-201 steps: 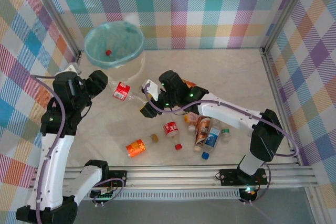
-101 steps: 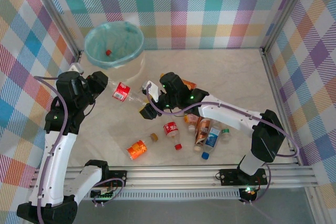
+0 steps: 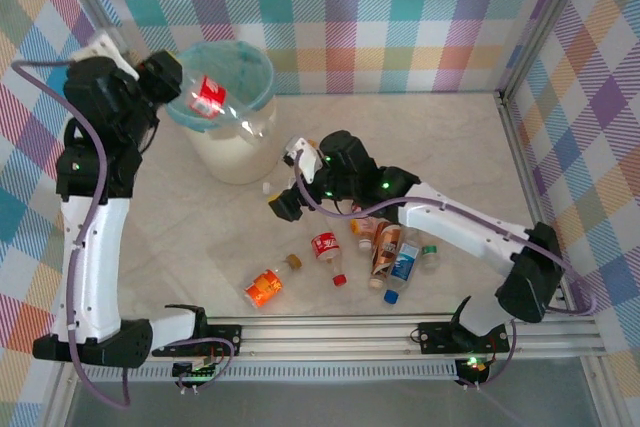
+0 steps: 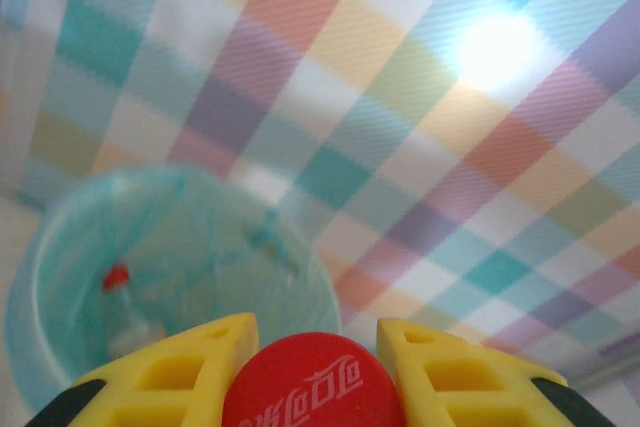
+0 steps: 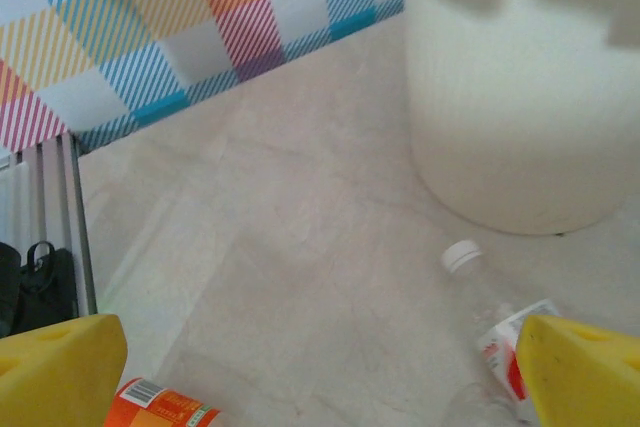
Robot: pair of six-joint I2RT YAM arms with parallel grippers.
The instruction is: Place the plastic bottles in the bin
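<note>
I will release the red-labelled plastic bottle with my left gripper inside the teal-lined bin [image 3: 210, 104] [image 4: 130, 292], near the red-capped bottle. The red-labelled bottle is still short of the opening, so it needs to go further outward and lower first.
My left gripper [image 3: 188, 95] is raised beside the bin [image 3: 245, 132] and shut on a red-labelled plastic bottle [image 3: 208, 96], which is still short of the teal-lined opening. In the left wrist view the bottle's red cap [image 4: 315, 384] sits between the yellow fingers [image 4: 190, 362], with the bin's bag [image 4: 60, 277] below and a red-capped bottle [image 4: 117, 278] inside. My right gripper [image 3: 289, 182] is open low over the table, with nothing between its fingers [image 5: 60, 367]. A clear white-capped bottle [image 5: 500, 342] lies beside its right finger. An orange bottle [image 3: 262, 285], another red-labelled bottle [image 3: 326, 246] and several more bottles [image 3: 392, 250] lie on the table.
A brown cap [image 3: 294, 262] is on the orange bottle's neck. Plaid walls with metal frame posts enclose the table on three sides. The aluminium rail [image 3: 400, 332] runs along the near edge. Bare table lies left of the right gripper [image 5: 320, 347].
My left arm has lifted the red-labelled bottle from beside the bin's base up toward its opening. The right gripper drew back slightly to the right and opened fully.
</note>
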